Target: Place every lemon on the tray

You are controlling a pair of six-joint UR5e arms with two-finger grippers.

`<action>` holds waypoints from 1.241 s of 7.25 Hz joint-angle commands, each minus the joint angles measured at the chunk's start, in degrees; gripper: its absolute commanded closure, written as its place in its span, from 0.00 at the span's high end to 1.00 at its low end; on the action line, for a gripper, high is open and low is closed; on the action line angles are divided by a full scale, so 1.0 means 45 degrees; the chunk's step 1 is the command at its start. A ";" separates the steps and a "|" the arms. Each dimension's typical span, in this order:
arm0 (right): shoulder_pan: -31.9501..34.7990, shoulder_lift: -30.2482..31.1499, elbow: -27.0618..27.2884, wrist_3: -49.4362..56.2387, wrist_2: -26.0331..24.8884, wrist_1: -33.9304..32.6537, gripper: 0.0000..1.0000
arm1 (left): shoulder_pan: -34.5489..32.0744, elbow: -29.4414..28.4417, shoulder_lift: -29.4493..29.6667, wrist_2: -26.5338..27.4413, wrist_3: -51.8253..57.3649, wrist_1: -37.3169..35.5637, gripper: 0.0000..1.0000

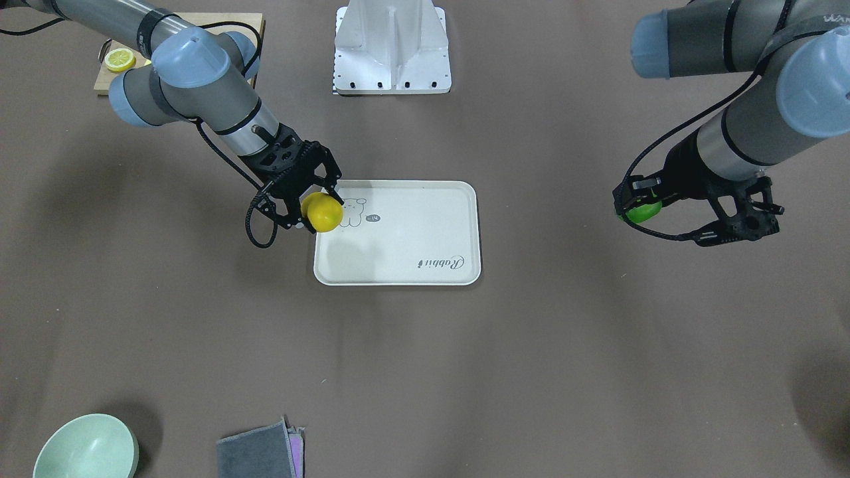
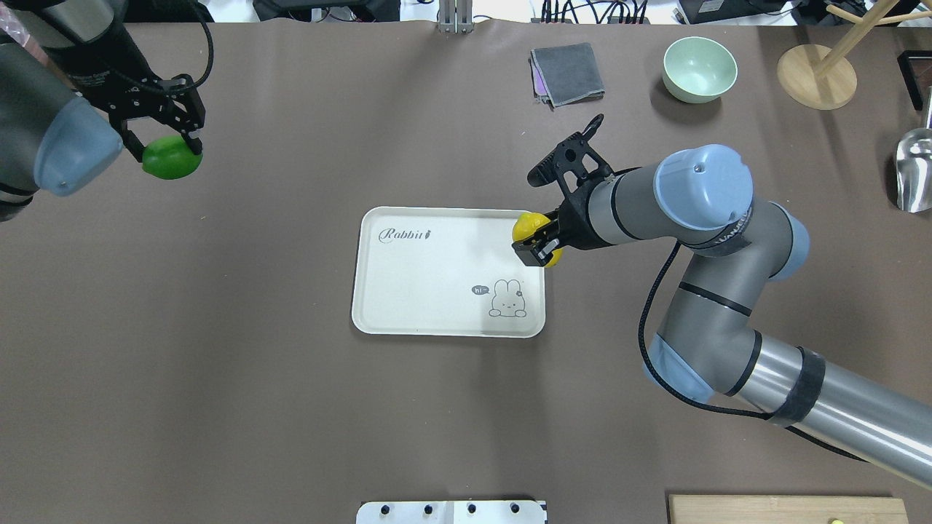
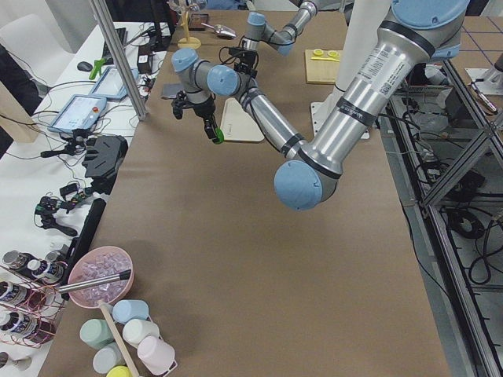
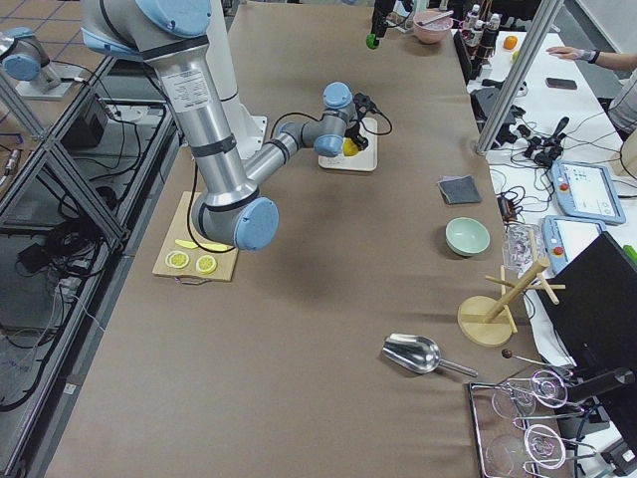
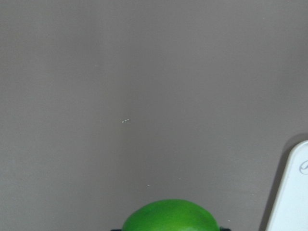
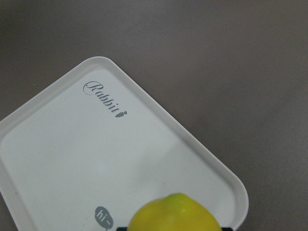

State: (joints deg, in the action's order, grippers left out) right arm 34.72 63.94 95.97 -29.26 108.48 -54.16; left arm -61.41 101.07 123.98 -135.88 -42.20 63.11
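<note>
I need to release the green lemon from my left gripper on the tray (image 1: 451, 238), beside the Rabbit lettering. The green lemon is still held above bare table.
The off-white tray (image 2: 437, 276) lies at the table's middle; it also shows in the front view (image 1: 412, 245) and the right wrist view (image 6: 72, 159). My right gripper (image 2: 537, 244) is shut on the yellow lemon (image 2: 526, 226) and holds it above the tray's right edge, near the rabbit drawing; the lemon shows too in the front view (image 1: 323, 212) and the right wrist view (image 6: 175, 214). My left gripper (image 2: 164, 142) is shut on the green lemon (image 2: 172, 157), held above bare table far left of the tray; the green lemon also shows in the left wrist view (image 5: 171, 216).
A wooden cutting board (image 1: 113, 73) with two lemon slices (image 1: 120, 60) lies near the robot's right. A green bowl (image 2: 700, 68), a folded grey cloth (image 2: 567, 73), a wooden stand (image 2: 815, 76) and a metal scoop (image 2: 914, 171) lie at the far right.
</note>
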 commanded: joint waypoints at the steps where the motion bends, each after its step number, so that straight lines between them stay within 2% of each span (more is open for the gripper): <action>1: -0.0351 -0.0320 -0.0487 -0.0001 -0.0296 0.0161 0.38 | 0.0555 -0.0115 0.0687 0.0039 -0.1298 -0.0059 0.00; 2: -0.0566 -0.0341 -0.0527 -0.0001 -0.0511 0.0161 0.42 | 0.1005 -0.0116 0.0845 0.0078 -0.1809 -0.0059 0.00; 3: -0.0703 -0.0341 -0.0527 -0.0001 -0.0648 0.0161 0.57 | 0.1319 -0.0348 0.1272 0.0098 -0.2433 -0.0039 0.00; 4: -0.0724 -0.0360 -0.0527 -0.0001 -0.0727 0.0161 0.77 | 0.1728 -0.0911 0.1721 0.0098 -0.2884 0.0038 0.00; 5: -0.0705 -0.0438 -0.0527 -0.0021 -0.0728 0.0161 0.91 | 0.1945 -0.1400 0.2170 0.0234 -0.2927 0.0039 0.00; 6: -0.0627 -0.0439 -0.0488 -0.0021 -0.0728 0.0161 0.99 | 0.2082 -0.1482 0.2426 0.0409 -0.3295 0.0058 0.00; 9: -0.0043 -0.0439 -0.0410 -0.0060 -0.0611 0.0161 0.99 | 0.3271 -0.3274 0.3052 0.1208 -0.5228 0.2375 0.00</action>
State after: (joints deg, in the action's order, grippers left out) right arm 33.31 61.97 94.01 -29.49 105.46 -53.44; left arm -48.75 89.60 136.82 -132.23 -62.50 69.40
